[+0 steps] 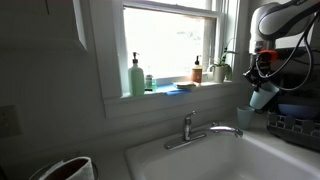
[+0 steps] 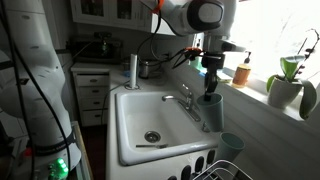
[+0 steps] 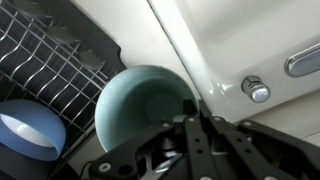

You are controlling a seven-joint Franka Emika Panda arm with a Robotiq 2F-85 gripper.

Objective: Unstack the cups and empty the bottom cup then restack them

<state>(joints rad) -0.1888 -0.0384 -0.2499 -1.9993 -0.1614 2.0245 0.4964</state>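
I will release this pale blue cup, still held above the sink's corner, inside the other cup standing [image 1: 246, 115] by the dish rack.
Two pale blue cups stand apart. My gripper [image 1: 263, 80] is shut on the rim of one cup [image 1: 262, 97] and holds it up above the sink's corner. It shows in both exterior views [image 2: 214, 110]. In the wrist view this cup [image 3: 140, 105] is seen from above, open side up, with my fingers [image 3: 190, 112] pinching its rim. I cannot tell what is inside. The other cup [image 1: 245, 118] stands upright on the counter by the dish rack, also in an exterior view [image 2: 232, 146].
A white sink [image 2: 135, 105] with a faucet [image 1: 197, 130] lies below the gripper. A wire dish rack [image 3: 50, 60] stands beside it. A tall pale green pump bottle [image 1: 136, 75], small bottles and a potted plant [image 2: 287, 85] line the window sill.
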